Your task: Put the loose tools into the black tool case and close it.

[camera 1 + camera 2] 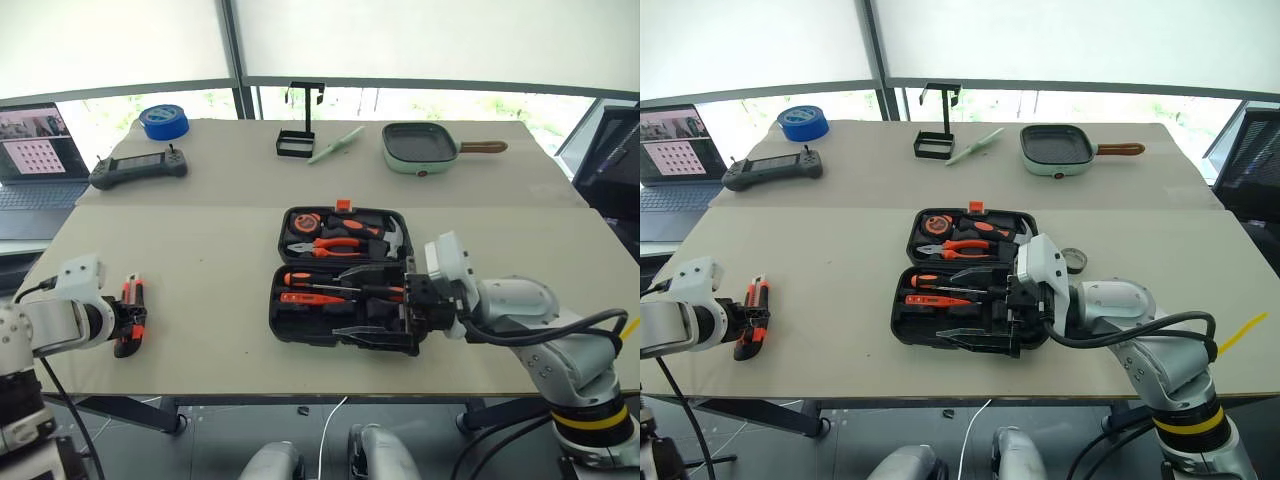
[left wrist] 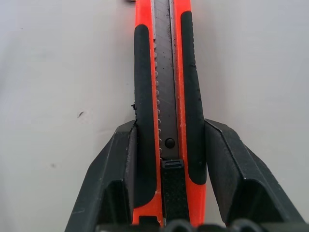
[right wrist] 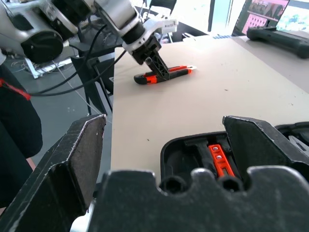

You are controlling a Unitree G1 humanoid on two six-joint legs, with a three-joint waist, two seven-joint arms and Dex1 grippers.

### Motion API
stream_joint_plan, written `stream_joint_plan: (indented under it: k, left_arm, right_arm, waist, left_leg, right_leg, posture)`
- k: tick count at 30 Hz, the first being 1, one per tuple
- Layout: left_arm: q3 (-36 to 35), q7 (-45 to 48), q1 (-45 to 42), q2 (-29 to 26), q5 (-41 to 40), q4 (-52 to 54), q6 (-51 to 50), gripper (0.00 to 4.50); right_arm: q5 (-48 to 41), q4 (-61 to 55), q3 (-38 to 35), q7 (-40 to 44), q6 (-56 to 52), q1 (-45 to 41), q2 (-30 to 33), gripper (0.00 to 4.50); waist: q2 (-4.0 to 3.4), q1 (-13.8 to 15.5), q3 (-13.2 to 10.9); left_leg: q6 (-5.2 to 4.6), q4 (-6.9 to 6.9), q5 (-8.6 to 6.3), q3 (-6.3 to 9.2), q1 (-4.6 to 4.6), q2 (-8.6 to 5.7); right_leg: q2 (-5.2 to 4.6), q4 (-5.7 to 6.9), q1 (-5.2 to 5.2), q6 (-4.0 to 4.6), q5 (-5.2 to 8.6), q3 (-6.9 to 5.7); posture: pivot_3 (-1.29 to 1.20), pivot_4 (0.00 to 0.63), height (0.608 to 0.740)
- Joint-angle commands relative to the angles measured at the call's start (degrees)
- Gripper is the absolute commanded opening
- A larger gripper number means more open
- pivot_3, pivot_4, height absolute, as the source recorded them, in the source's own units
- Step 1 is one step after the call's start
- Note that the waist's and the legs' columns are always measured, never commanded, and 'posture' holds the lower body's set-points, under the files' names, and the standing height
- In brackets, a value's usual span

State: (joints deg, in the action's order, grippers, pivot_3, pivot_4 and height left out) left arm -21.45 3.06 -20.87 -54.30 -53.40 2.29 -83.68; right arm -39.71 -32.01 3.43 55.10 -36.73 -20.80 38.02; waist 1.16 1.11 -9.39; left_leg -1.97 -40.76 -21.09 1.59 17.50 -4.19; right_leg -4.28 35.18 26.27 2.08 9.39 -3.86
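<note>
My left gripper needs to let go of the orange-black utility knife between the orange screwdrivers and the black tool case's front rim (image 1: 332,321).
The orange-black utility knife (image 1: 133,305) lies flat near the table's left front edge. My left gripper (image 1: 122,323) is shut on the middle of its handle, and in the left wrist view both fingers (image 2: 120,159) press against the knife's (image 2: 166,87) sides. The black tool case (image 1: 283,328) lies open at mid-table. Two orange screwdrivers (image 1: 312,289) sit in its front half, and pliers (image 1: 335,245) in the lid. At the case's right front corner my right gripper (image 1: 385,318) hangs open with nothing between its fingers. A small dark tape roll (image 1: 1074,260) lies just right of the case.
On the far table stand a blue tape roll (image 1: 164,121), a black controller (image 1: 138,166), a black wire stand (image 1: 297,140) and a pale green pan (image 1: 420,146). A laptop (image 1: 35,150) sits at far left. The table's front edge runs close below both grippers.
</note>
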Motion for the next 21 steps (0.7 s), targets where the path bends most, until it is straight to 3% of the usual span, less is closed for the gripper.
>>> stream_joint_plan:
  k: [1, 3, 6, 11, 17, 21]
  left_arm:
    - [14.52, 36.02, -1.37, -12.89, 10.66, 6.42, 26.92, 1.59]
    - [20.82, 48.33, -4.88, -14.71, 16.28, 3.94, 38.11, 1.59]
    - [29.7, 64.22, -14.44, -12.46, 22.97, 0.07, 49.7, 1.59]
    - [42.74, 79.42, -30.26, -0.71, 32.47, -7.35, 58.82, 1.59]
    - [52.65, 87.13, -36.93, 9.65, 40.82, -9.75, 60.57, 1.59]
    - [56.87, 87.9, -37.2, 12.38, 46.12, -10.06, 57.34, 1.59]
  right_arm:
    - [-3.82, -2.02, -2.72, 1.46, -2.43, 1.15, 2.97, 4.5]
    - [-4.79, -2.45, -3.31, 2.89, -3.02, 2.48, 5.38, 4.5]
    - [-3.1, -2.41, -4.46, 1.37, -1.97, 4.07, 6.75, 4.5]
    - [-2.39, -3.62, -7.86, -1.46, -1.68, 7.57, 8.02, 4.5]
    - [-2.7, -7.96, -11.52, -5.27, -2.14, 13.62, 8.5, 4.5]
    - [-2.63, -9.97, -12.86, -7.75, -1.91, 16.43, 8.16, 4.5]
  waist:
    - [0.03, -0.42, -0.03]
    - [-0.11, -0.61, -0.04]
    - [-0.2, -0.56, -0.09]
    - [-0.16, -0.4, -0.11]
    - [-0.13, -0.35, -0.12]
    - [-0.12, -0.62, -0.13]
  left_leg:
    - [0.05, 0.01, -0.03, 0.0, 0.01, 0.0]
    - [0.05, 0.07, -0.03, -0.08, 0.05, 0.0]
    - [-0.12, 0.07, 0.06, -0.19, 0.07, -0.01]
    - [-0.37, -0.2, 0.2, -0.15, 0.32, 0.09]
    - [-0.59, -0.32, 0.16, -0.05, 0.69, 0.11]
    - [-0.83, -0.54, 0.05, -0.08, 0.8, 0.14]
  right_leg:
    - [0.01, -0.05, 0.0, 0.0, 0.0, -0.01]
    - [-0.03, -0.2, 0.0, -0.01, 0.0, -0.09]
    - [-0.09, -0.27, -0.04, -0.02, 0.0, -0.11]
    - [-0.09, -0.19, 0.0, 0.02, -0.04, -0.13]
    - [-0.12, -0.23, 0.18, -0.03, -0.06, -0.14]
    - [-0.1, -0.19, 0.21, -0.08, -0.09, -0.08]
  posture:
    - [0.0, 0.15, 0.74]
    - [0.0, 0.15, 0.74]
    - [0.0, 0.15, 0.74]
    - [0.0, 0.15, 0.74]
    - [0.0, 0.15, 0.74]
    - [0.0, 0.15, 0.74]
